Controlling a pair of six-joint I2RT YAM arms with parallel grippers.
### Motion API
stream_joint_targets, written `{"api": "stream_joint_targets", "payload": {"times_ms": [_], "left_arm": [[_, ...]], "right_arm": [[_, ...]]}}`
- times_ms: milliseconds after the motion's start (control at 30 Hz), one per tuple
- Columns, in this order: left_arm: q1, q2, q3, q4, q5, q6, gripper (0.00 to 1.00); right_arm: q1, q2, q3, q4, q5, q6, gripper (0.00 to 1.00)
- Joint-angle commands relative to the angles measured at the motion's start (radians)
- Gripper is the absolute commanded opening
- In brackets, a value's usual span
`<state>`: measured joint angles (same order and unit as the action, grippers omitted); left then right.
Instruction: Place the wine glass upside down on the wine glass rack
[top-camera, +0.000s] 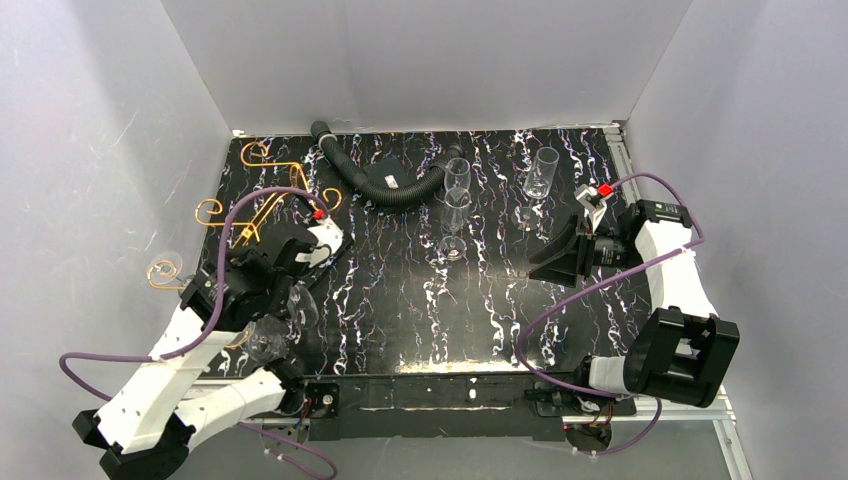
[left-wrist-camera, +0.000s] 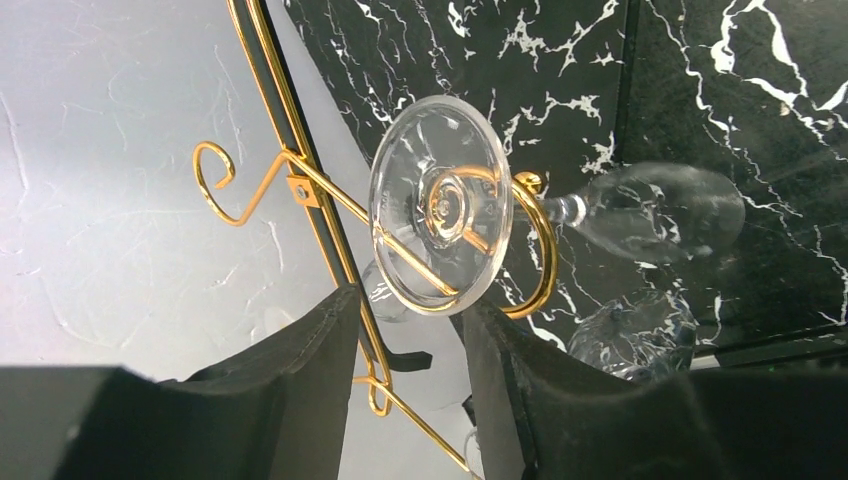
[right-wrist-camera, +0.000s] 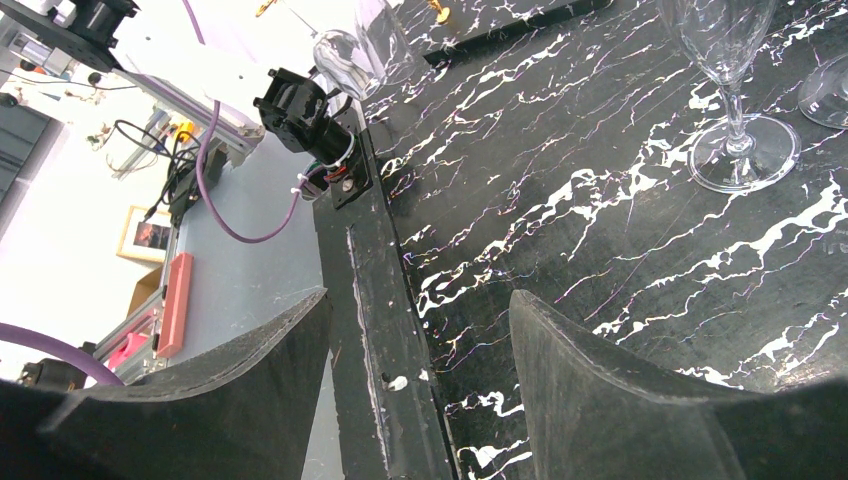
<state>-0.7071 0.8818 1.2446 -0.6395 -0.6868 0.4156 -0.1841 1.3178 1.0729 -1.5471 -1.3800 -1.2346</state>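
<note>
Next, my right gripper closes on the rim of the nearer clear flute (top-camera: 469, 197), which stands in the middle of the table in front of the other flute.
The wine glass rack (left-wrist-camera: 300, 175) is a thin gold wire frame with curled scrolls; it stands at the table's left edge (top-camera: 245, 215). A clear wine glass hangs from it: its round foot (left-wrist-camera: 435, 205) rests over a gold arm, and its bowl (left-wrist-camera: 660, 212) points away from the foot. A second glass bowl (left-wrist-camera: 635, 335) shows below it. My left gripper (left-wrist-camera: 405, 330) is open just short of the foot, holding nothing; it also shows in the top view (top-camera: 280, 280). My right gripper (right-wrist-camera: 415, 320) is open and empty over the table's right part (top-camera: 555, 262).
Clear flutes (top-camera: 455, 210) stand mid-table, with another glass (top-camera: 540, 180) at the back right. A black corrugated hose (top-camera: 385, 180) lies at the back. One flute's foot (right-wrist-camera: 745, 150) shows in the right wrist view. White walls close in on three sides.
</note>
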Motion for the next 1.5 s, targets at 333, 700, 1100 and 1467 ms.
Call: {"api": "stream_joint_targets", "payload": {"times_ms": [333,700,1100,1467], "left_arm": [[0.004,-0.051,0.044,-0.122,0.057,-0.121,0.45],[0.004,-0.097,0.072,-0.160,0.149,-0.237,0.52],[0.004,-0.106,0.193,-0.164,0.434,-0.535,0.98],[0.004,-0.093,0.132,0.065,0.686,-0.788,0.98]], "right_arm": [[-0.006,0.005,0.035,-0.045,-0.020,-0.020,0.73],[-0.010,-0.010,0.027,-0.045,-0.013,-0.028,0.73],[-0.025,-0.072,0.103,-0.030,0.074,0.041,0.72],[-0.022,-0.185,0.358,0.430,0.451,0.682,0.73]]}}
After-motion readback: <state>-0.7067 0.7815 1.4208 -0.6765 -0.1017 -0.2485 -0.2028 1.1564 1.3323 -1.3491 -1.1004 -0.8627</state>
